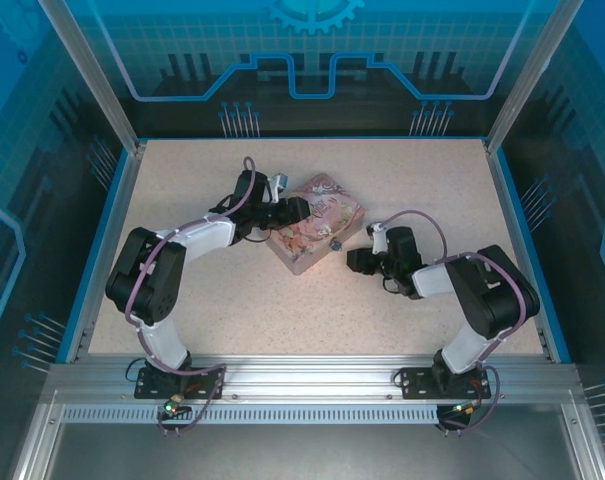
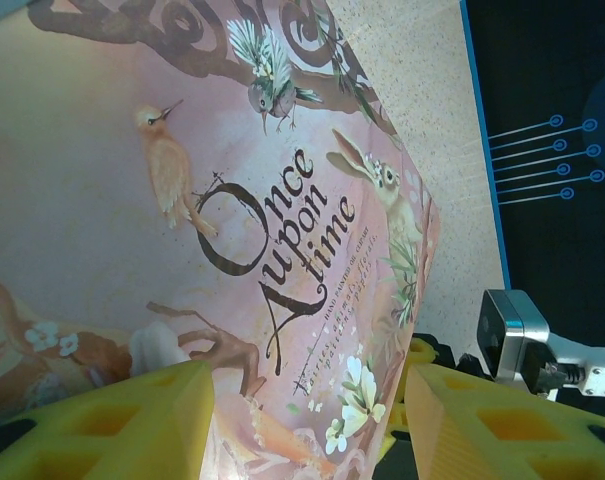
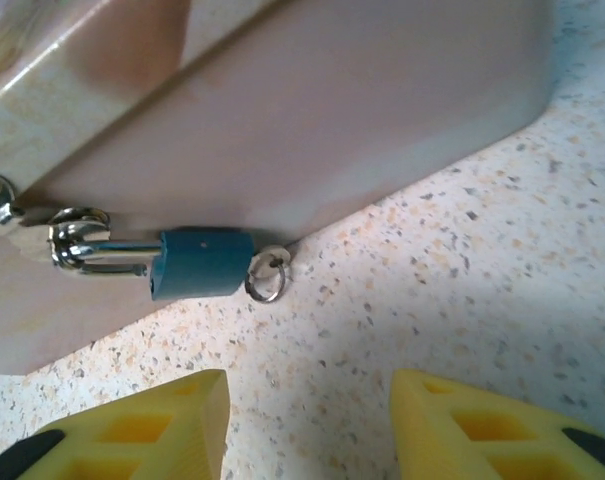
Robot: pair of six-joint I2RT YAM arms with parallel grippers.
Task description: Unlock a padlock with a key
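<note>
The shackle's free leg stands clear of the blue padlock's body, so the right gripper, already open and empty, needs to grab the padlock by its blue body (image 3: 204,264).
The blue padlock (image 3: 202,263) hangs on the front wall of the pink pictured tin (image 3: 312,110), its silvery shackle (image 3: 82,250) through the tin's hasp. The key (image 3: 273,261) sticks out of the padlock's free end, showing just its small head and a wire ring. My right gripper (image 3: 307,425) is open on the table a short way in front of the padlock, with bare table between its yellow fingers. From above, the padlock (image 1: 334,243) is a small dot beside the right gripper (image 1: 354,261). My left gripper (image 2: 312,420) is open over the tin's lid (image 2: 232,200), one finger above the lid and the other beside its edge.
The tin (image 1: 315,235) lies askew in the middle of the speckled table (image 1: 232,310). Blue rails and glass walls enclose the table (image 1: 122,230). The right arm's wrist camera (image 2: 517,335) shows past the tin's edge.
</note>
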